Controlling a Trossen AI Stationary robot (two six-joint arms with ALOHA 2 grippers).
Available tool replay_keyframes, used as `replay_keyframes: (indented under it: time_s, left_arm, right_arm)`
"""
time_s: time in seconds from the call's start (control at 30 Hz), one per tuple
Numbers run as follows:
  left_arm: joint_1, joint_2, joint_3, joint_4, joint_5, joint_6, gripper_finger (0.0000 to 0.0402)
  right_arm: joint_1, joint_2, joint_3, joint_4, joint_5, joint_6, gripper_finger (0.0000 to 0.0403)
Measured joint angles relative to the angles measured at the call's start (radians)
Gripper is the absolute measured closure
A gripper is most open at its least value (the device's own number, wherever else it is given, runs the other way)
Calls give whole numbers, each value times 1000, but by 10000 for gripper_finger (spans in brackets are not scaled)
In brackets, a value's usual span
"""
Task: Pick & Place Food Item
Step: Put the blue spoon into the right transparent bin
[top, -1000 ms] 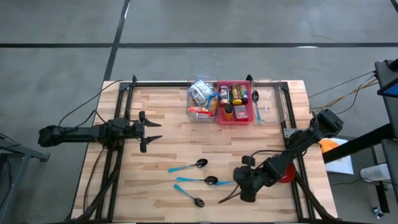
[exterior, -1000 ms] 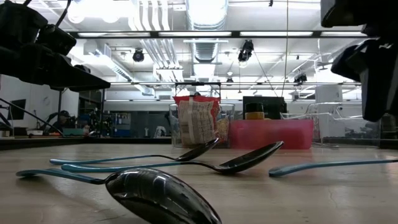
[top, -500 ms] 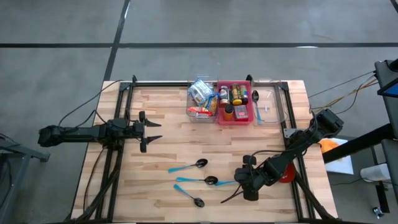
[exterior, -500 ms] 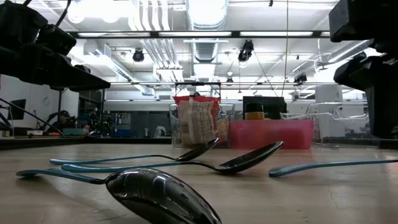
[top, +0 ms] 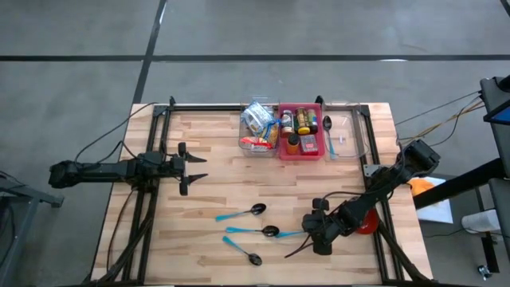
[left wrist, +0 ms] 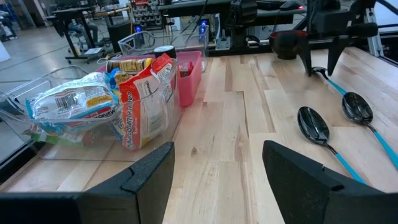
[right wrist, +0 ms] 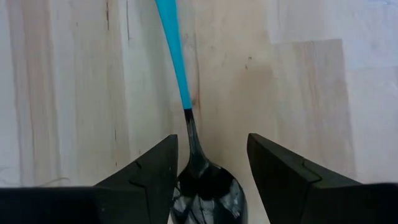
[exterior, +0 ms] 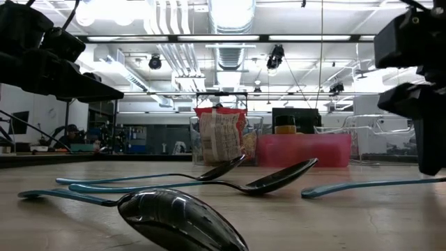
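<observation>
My right gripper's fingers straddle the spoon's wide dark bowl, so next I lower a little and close until the fingers grip the spoon's thin neck [right wrist: 189, 120] before lifting it.
Food packets [top: 256, 126] fill a clear bin [top: 244, 143] at the table's far edge, and jars [top: 302, 121] stand in the red bin [top: 317, 153] beside it. My right gripper [top: 320, 239] points down near the front right. It is open, and its fingers [right wrist: 149, 177] stand on either side of the dark bowl [right wrist: 205, 190] of a blue-handled spoon [right wrist: 174, 56] lying flat on the wood. I see no touch. At the left side, my left gripper [top: 191, 167] waits open and level, with nothing between its fingers [left wrist: 149, 171].
Three more blue-handled spoons [top: 256, 210] [top: 271, 231] [top: 253, 258] lie on the wood left of my right gripper. A third clear bin [top: 351, 147] at the far right holds a spoon [top: 327, 127]. A red round thing [top: 366, 226] sits under the right arm. A dark cable [top: 295, 250] trails by the gripper.
My right gripper has sunk toward the table, over the spoon with the blue handle. The spoons and bins lie as before.
</observation>
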Motion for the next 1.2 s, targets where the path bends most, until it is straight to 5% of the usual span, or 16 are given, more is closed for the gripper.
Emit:
replay_keyframes:
  time_s: [1.2]
  left_arm:
    - [0,0,0,0,0,-3,158]
  right_arm:
    - [1,0,-39,-36,27,-11,213]
